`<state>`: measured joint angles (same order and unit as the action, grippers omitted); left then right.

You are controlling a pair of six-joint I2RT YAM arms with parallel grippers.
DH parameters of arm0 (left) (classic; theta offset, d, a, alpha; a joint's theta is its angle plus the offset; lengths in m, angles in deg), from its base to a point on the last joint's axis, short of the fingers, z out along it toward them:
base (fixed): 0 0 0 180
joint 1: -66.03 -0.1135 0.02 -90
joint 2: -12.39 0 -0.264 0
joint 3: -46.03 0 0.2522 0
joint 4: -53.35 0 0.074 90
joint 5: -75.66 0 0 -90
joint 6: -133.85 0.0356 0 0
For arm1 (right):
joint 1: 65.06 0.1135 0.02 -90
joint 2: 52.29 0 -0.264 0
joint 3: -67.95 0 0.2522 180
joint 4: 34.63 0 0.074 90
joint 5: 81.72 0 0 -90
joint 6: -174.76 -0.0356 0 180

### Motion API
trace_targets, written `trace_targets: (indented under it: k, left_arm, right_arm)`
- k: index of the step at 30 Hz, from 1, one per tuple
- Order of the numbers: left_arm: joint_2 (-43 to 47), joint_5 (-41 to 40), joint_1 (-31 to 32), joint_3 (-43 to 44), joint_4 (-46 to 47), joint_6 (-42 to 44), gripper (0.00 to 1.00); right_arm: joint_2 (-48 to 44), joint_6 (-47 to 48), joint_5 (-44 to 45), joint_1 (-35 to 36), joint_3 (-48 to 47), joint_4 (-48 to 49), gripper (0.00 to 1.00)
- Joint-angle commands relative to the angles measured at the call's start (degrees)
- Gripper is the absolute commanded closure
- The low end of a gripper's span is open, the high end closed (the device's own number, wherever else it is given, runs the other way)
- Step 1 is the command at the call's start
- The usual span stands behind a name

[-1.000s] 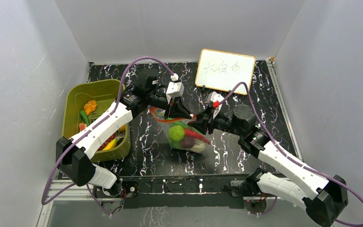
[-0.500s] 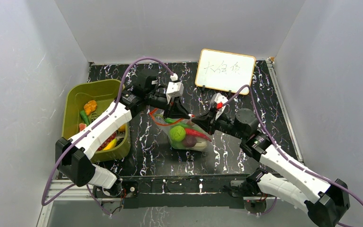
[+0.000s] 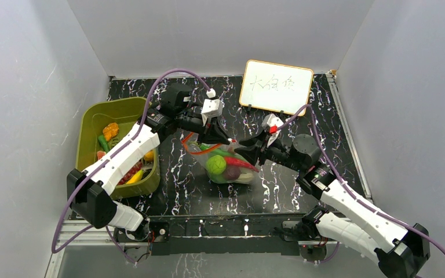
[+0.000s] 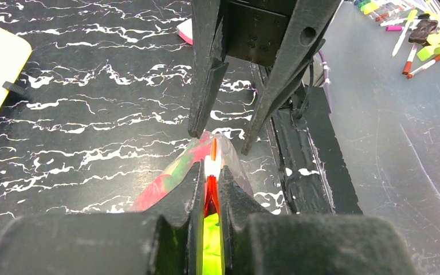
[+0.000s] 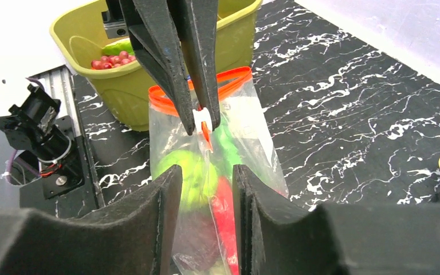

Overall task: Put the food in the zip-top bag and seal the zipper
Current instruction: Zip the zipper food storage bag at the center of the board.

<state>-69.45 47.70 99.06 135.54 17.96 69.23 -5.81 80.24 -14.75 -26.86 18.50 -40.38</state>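
My right gripper will pinch the bag edge [image 5: 209, 163] next to the zipper's tail, which hangs loose behind the white slider, before my left gripper pulls the slider.
The zip-top bag [image 3: 244, 177] lies mid-table, holding a green ball [image 3: 215, 164], a red chili [image 3: 242, 164] and a dark purple piece [image 3: 232, 172]. My left gripper [image 3: 225, 141] is shut on the red-orange zipper [image 4: 211, 195] at its white slider [image 4: 211, 166]. In the right wrist view the left arm's fingertips pinch that slider [image 5: 204, 117], and the zipper [image 5: 229, 76] loops open behind them. My right gripper [image 3: 246, 152] is open, its fingers [image 5: 166, 212] either side of the bag [image 5: 252, 143], with the green ball [image 5: 189, 177] and chili [image 5: 223, 212] between them.
The olive-green basket [image 3: 90, 124] stands at the left with more toy food, including an orange piece [image 3: 110, 131] and red berries [image 5: 112, 60]. A white board [image 3: 277, 87] with writing leans at the back. Enclosure walls close in on three sides.
The left gripper has slid a little left along the bag's mouth. The right arm's elbow has swung outward to the right, and the bag has shifted slightly.
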Motion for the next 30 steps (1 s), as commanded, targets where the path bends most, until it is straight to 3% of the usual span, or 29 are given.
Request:
trace_targets:
  k: [1, 5, 10, 11, 15, 17, 23, 30]
  left_arm:
    - [3.18, 4.29, -0.57, -1.68, 5.95, -3.47, 1.00]
    - [3.18, 5.92, -0.57, -2.67, 9.51, -5.73, 1.00]
    - [3.19, 7.33, -0.56, -3.43, 12.12, -8.11, 1.00]
    - [3.19, 7.26, -0.52, -3.68, 12.86, -8.96, 1.00]
    - [3.18, 5.68, -0.51, -3.62, 11.74, -9.35, 1.00]
    - [3.23, 4.41, -0.52, -3.62, 10.30, -8.44, 0.97]
    - [4.98, -4.69, -0.64, -1.43, 1.41, -1.68, 1.00]
    - [3.89, -5.75, -1.31, -0.42, 0.82, -2.70, 1.00]
  right_arm:
    - [0.77, 1.32, -2.36, -0.21, -1.36, 4.73, 0.61]
    - [4.38, 1.78, -3.70, -0.15, -2.64, 6.40, 0.59]
    - [7.56, 2.93, -4.37, -0.17, -2.92, 11.03, 0.63]
    - [8.29, 3.38, -4.41, -0.21, -3.28, 11.07, 0.66]
    - [9.38, 4.12, -5.00, -0.18, -3.87, 12.15, 1.00]
    - [9.30, 3.91, -5.09, -0.15, -4.03, 12.24, 1.00]
    - [5.96, 3.45, -0.15, -0.21, -3.37, 11.53, 1.00]
    - [4.88, 3.32, 1.59, -0.18, -3.10, 9.03, 1.00]
